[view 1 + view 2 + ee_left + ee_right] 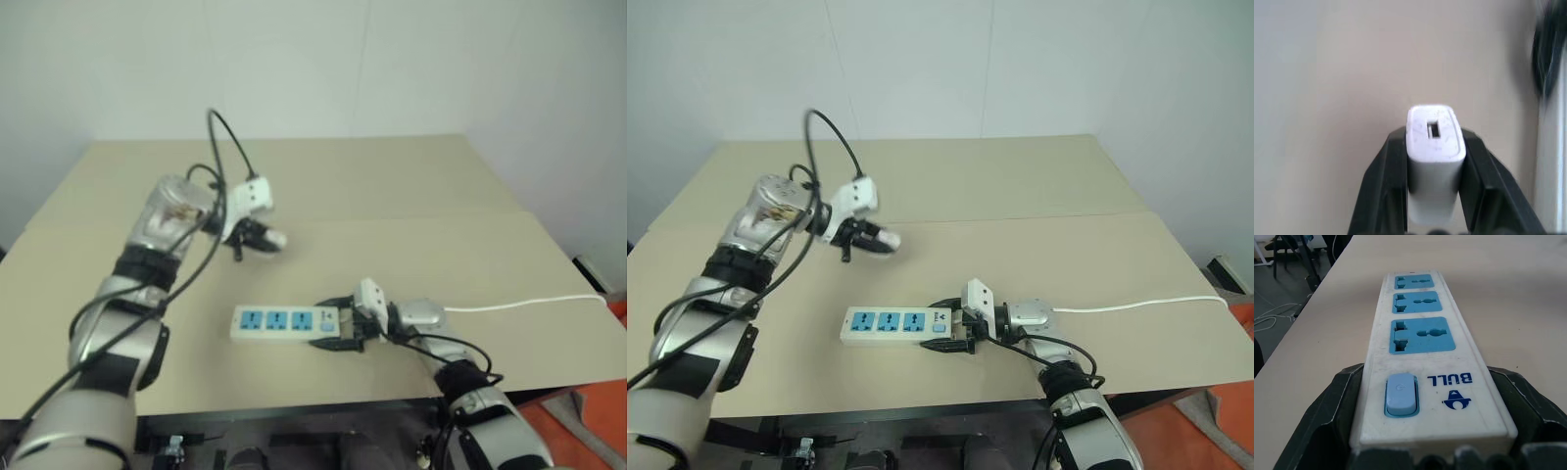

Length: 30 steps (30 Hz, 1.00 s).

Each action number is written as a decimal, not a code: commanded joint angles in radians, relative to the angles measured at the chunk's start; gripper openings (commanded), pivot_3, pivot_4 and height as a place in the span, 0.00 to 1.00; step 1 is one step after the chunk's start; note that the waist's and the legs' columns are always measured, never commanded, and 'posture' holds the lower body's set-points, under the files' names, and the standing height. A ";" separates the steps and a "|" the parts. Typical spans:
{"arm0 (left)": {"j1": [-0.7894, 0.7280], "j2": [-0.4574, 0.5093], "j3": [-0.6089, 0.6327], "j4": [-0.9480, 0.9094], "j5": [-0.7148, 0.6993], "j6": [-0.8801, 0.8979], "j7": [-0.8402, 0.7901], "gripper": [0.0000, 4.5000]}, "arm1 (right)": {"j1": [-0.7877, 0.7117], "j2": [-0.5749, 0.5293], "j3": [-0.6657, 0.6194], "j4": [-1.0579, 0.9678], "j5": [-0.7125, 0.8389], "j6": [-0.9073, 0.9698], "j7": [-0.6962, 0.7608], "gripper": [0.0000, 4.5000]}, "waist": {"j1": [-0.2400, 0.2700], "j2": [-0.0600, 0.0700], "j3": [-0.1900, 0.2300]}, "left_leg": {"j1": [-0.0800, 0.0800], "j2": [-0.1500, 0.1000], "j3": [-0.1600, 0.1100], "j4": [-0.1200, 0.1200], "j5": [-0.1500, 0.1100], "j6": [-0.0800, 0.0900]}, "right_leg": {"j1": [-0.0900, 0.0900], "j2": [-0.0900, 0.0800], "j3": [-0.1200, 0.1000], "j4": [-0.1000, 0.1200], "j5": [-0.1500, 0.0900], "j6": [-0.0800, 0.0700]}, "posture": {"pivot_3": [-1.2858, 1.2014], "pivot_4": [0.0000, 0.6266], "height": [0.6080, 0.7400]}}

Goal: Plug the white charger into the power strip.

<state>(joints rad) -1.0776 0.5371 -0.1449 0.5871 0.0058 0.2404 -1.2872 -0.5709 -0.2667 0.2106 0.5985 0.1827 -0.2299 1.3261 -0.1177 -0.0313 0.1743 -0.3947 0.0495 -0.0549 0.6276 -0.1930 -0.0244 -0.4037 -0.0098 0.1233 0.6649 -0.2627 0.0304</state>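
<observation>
I will use my left gripper to release the white charger in the power strip's blue socket (302,320), the one that is nearest to the strip's switch.
The white charger (1434,147) is a small boxy block with a slot in its end face. My left gripper (263,237) is shut on it, one black finger (1382,186) on each side. It hangs above the table, beyond the power strip (284,321). The strip is a flat white bar with three blue sockets (1421,335) and a blue switch (1400,394). It lies flat near the table's front edge. My right gripper (331,324) is shut on its switch end, its fingers (1327,416) pressed against both long sides.
A thin white cable (519,304) runs from the strip's end to the right, off the tan table (411,186). The table's front edge (294,406) lies just in front of the strip. A seam crosses the tabletop behind both grippers.
</observation>
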 commanded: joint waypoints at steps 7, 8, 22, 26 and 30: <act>0.222 -0.095 0.220 -0.391 -0.399 0.209 0.029 0.23 | 0.022 0.008 0.050 0.014 -0.041 -0.007 0.012 0.76 | -0.008 0.003 -0.002 | 0.005 0.000 0.000 0.000 0.000 0.000 | 0.005 0.000 0.000 0.000 -0.002 0.003 | 0.52 0.24 1.00; 0.287 -0.119 0.244 -0.423 -0.441 0.153 0.004 0.23 | 0.019 0.009 0.051 0.017 -0.042 -0.007 0.011 0.76 | -0.008 0.004 -0.002 | 0.007 0.000 0.000 0.000 0.000 0.000 | 0.008 0.000 0.000 -0.001 -0.002 0.003 | 0.52 0.24 1.00; 0.530 -0.070 0.092 -0.455 -0.452 -0.104 -0.243 0.23 | 0.013 0.019 0.063 0.020 -0.043 0.018 0.013 0.76 | -0.007 0.003 -0.002 | 0.015 0.000 0.001 0.001 0.001 -0.001 | 0.016 0.001 0.001 -0.003 -0.002 0.005 | 0.52 0.24 1.00; 0.534 -0.072 0.078 -0.446 -0.448 -0.115 -0.237 0.23 | 0.013 0.021 0.062 0.019 -0.043 0.018 0.011 0.76 | -0.008 0.003 -0.002 | 0.015 0.000 0.001 0.000 0.001 -0.001 | 0.016 0.001 0.001 -0.003 -0.002 0.005 | 0.52 0.24 1.00; 0.555 -0.064 0.060 -0.445 -0.434 -0.133 -0.244 0.23 | 0.013 0.021 0.061 0.020 -0.043 0.017 0.011 0.76 | -0.008 0.003 -0.002 | 0.015 0.000 0.001 0.001 0.001 -0.001 | 0.016 0.001 0.001 -0.003 -0.002 0.005 | 0.52 0.24 1.00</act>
<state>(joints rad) -0.5304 0.4660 -0.0793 0.1577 -0.4307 0.1342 -1.5257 -0.5680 -0.2548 0.2267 0.6147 0.1771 -0.2226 1.3252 -0.1257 -0.0278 0.1721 -0.3792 0.0494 -0.0541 0.6280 -0.1922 -0.0258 -0.3879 -0.0086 0.1247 0.6622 -0.2649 0.0356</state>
